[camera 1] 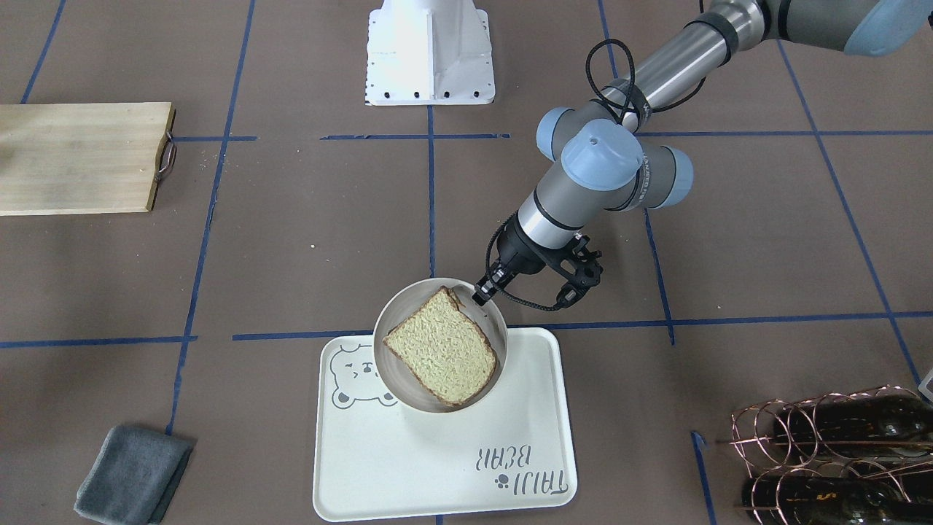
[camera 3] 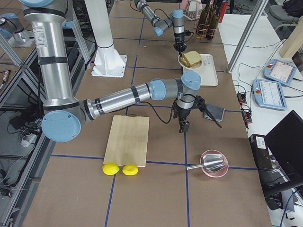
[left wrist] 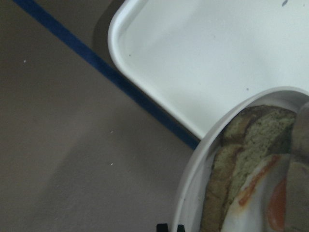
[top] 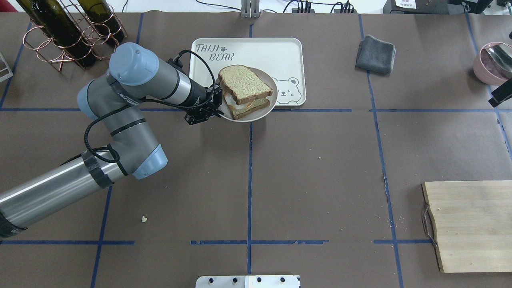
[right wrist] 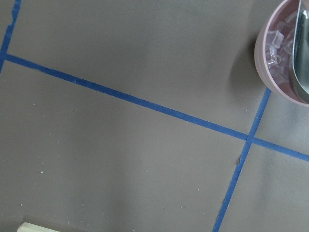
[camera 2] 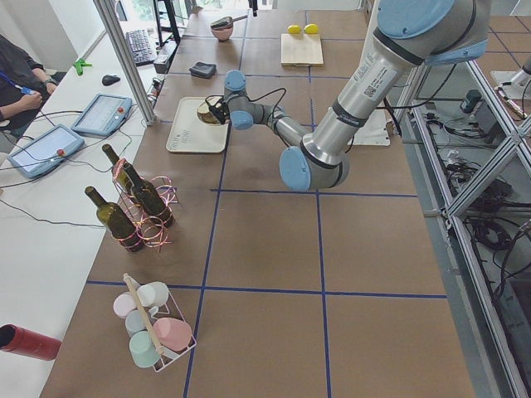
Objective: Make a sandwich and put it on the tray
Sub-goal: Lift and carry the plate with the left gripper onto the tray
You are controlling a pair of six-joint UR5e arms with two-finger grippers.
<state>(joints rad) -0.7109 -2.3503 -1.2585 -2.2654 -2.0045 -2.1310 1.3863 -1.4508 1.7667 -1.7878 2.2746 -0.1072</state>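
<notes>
Next, my left gripper sets the plate with the sandwich down on the cream bear tray (camera 1: pixel 445 416) between the bear's face and the lettering. The plate is over the tray's near edge now.
The sandwich (top: pixel 244 86), two tan bread slices with a white and orange egg (left wrist: pixel 260 193) between them, lies on a round white plate (top: pixel 256 118). My left gripper (top: pixel 218 114) is shut on the plate's rim on the robot's side and holds it over the near edge of the cream bear tray (top: pixel 256 52). The front view shows the sandwich (camera 1: pixel 441 346), the plate (camera 1: pixel 386 364), the gripper (camera 1: pixel 481 294) and the tray (camera 1: pixel 437 452). Whether the plate touches the tray I cannot tell. My right gripper (camera 3: pixel 183 126) hangs over the bare table near the pink bowl; I cannot tell if it is open.
A wooden board (top: pixel 472 224) with a metal handle lies near right. A grey cloth (top: pixel 376 49) lies right of the tray. A copper rack with wine bottles (top: pixel 64 36) stands far left. A pink bowl with a metal scoop (top: pixel 492 62) stands far right.
</notes>
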